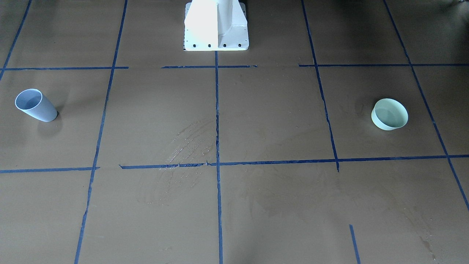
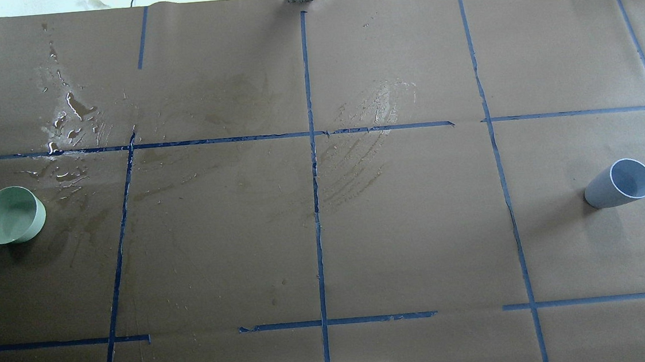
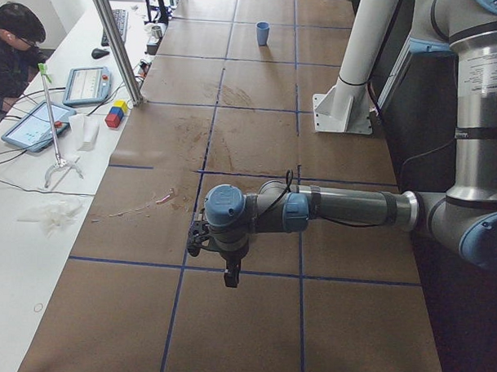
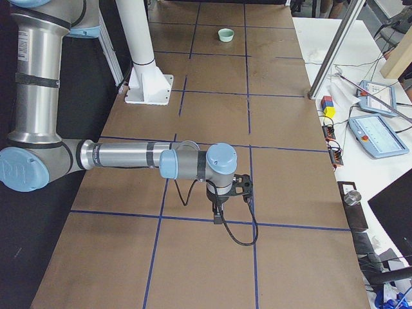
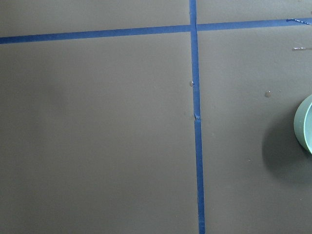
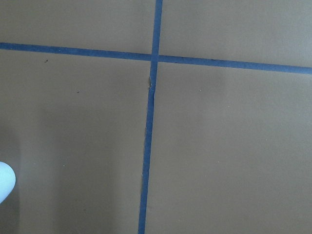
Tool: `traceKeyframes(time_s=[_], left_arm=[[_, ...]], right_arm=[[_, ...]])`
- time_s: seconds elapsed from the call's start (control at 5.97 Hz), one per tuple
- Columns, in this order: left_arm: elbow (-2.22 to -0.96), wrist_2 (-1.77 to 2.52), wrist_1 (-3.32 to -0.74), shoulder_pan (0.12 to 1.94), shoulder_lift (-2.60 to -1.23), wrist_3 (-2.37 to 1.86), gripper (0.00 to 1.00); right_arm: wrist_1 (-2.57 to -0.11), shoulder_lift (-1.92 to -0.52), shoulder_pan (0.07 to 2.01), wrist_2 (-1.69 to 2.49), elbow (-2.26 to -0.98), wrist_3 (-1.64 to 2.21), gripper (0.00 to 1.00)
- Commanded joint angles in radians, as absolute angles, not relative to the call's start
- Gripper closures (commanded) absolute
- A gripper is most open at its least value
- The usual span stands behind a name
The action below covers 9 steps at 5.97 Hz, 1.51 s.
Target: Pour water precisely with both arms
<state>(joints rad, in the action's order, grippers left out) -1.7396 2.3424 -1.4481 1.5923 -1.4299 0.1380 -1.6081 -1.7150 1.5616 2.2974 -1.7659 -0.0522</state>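
Next, my left gripper grips the pale green bowl's rim (image 1: 404, 107) (image 5: 304, 125), on the side that faces away from the pale blue cup.
A pale blue cup (image 1: 36, 105) stands upright on the brown table on my right side; it also shows in the overhead view (image 2: 619, 182) and far off in the exterior left view (image 3: 262, 33). A pale green bowl (image 1: 389, 114) stands on my left side (image 2: 10, 215), and its rim shows at the right edge of the left wrist view (image 5: 305, 124). Water shows only as spilled sheen (image 2: 70, 111) on the table. The left gripper (image 3: 229, 277) and right gripper (image 4: 217, 219) hang above the table, seen only in the side views. I cannot tell whether they are open or shut.
The white pedestal (image 1: 216, 27) stands at the robot's edge of the table. Blue tape lines (image 2: 313, 164) grid the brown surface, with a second wet smear (image 2: 366, 120) near the middle. A metal post (image 3: 115, 42), coloured blocks (image 3: 115, 114), tablets and a seated person (image 3: 13, 39) are along the operators' side.
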Motion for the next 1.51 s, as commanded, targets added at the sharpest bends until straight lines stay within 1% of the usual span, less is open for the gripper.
traceKeyframes(time_s=[0.0, 0.33, 0.84, 1.0, 1.34], left_arm=[[-1.749, 2.344, -1.447, 1.592, -1.43, 0.137, 0.0], [-1.767, 2.336, -1.443, 1.591, -1.428, 0.129, 0.0], [-1.744, 2.332, -1.451, 1.589, -1.495, 0.133, 0.0], [-1.765, 2.339, -1.451, 1.591, -1.494, 0.135, 0.0], [-1.787, 2.341, -1.546, 1.589, -1.479, 0.124, 0.0]], right_arm=[[-1.608, -1.715, 1.562, 2.293, -1.766, -0.055, 0.0], [-1.606, -1.701, 1.559, 2.29, -1.779, -0.051, 0.0], [-1.606, -1.677, 1.555, 2.289, -1.782, -0.064, 0.0], [-1.606, -1.677, 1.555, 2.29, -1.792, -0.063, 0.0], [-1.608, -1.675, 1.554, 2.295, -1.824, -0.06, 0.0]])
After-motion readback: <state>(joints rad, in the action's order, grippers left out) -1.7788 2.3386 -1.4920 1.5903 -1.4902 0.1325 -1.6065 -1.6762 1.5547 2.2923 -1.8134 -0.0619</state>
